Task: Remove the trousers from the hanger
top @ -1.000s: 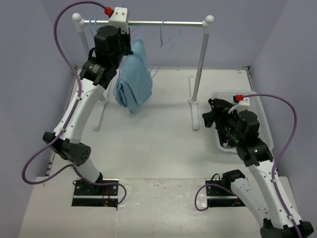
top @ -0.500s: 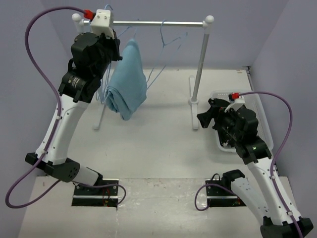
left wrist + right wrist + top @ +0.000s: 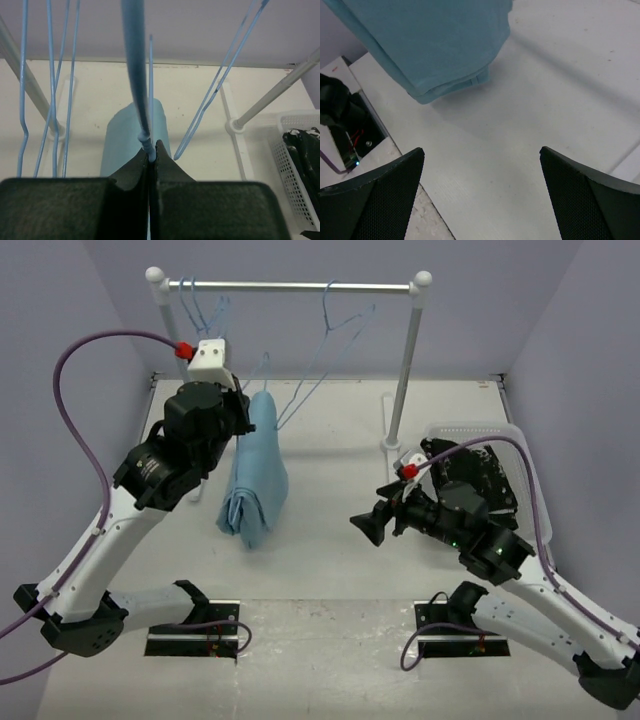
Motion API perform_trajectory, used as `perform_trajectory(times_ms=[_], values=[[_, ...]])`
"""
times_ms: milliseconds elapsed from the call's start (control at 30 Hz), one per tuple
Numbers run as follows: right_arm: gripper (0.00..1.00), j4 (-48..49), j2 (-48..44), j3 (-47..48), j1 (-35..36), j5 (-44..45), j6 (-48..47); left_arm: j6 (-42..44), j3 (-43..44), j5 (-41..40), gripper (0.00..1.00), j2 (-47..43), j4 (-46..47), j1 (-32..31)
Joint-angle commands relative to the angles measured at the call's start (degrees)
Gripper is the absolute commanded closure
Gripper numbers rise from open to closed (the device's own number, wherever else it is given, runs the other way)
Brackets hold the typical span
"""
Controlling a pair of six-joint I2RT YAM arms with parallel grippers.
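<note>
Next, I grip the near end (image 3: 258, 506) of the light blue trousers with my right gripper, just below their fold over the hanger.
The light blue trousers (image 3: 255, 480) hang folded over the hanger, off the rail and above the table. My left gripper (image 3: 242, 408) is just above them, shut on the thin blue wire of the hanger (image 3: 136, 70). In the left wrist view the jaws (image 3: 151, 146) pinch that wire with the trousers (image 3: 127, 142) below. My right gripper (image 3: 366, 525) is to the right of the trousers, low over the table and open. In the right wrist view the lower end of the trousers (image 3: 435, 45) hangs ahead of its open jaws (image 3: 481, 149), apart from them.
The clothes rail (image 3: 300, 285) at the back carries more blue hangers at its left (image 3: 195, 300) and middle (image 3: 335, 310). Its right post (image 3: 403, 370) stands on a foot. A white basket (image 3: 525, 465) with dark clothes sits at the right.
My left arm has lifted the hanger with the trousers off the rail and brought it down and nearer. My right arm has swung left from the basket towards the trousers.
</note>
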Motion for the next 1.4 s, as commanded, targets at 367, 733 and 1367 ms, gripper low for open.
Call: perform_trajectory(times_ms=[367, 733, 1367], values=[[0.01, 16.8, 19.83, 8.45, 25.76, 17.21, -6.83, -17.5, -3.04, -9.31, 1.0, -3.65, 3.31, -2.41], [0.01, 25.59, 34.14, 16.27, 27.89, 24.08, -11.04, -17.85, -3.04, -8.87, 1.0, -3.92, 3.48, -2.94], [0.72, 37.82, 43.57, 18.39, 27.53, 28.3, -22.9, -13.72, -3.92, -5.79, 1.0, -6.64, 4.1, -3.02]])
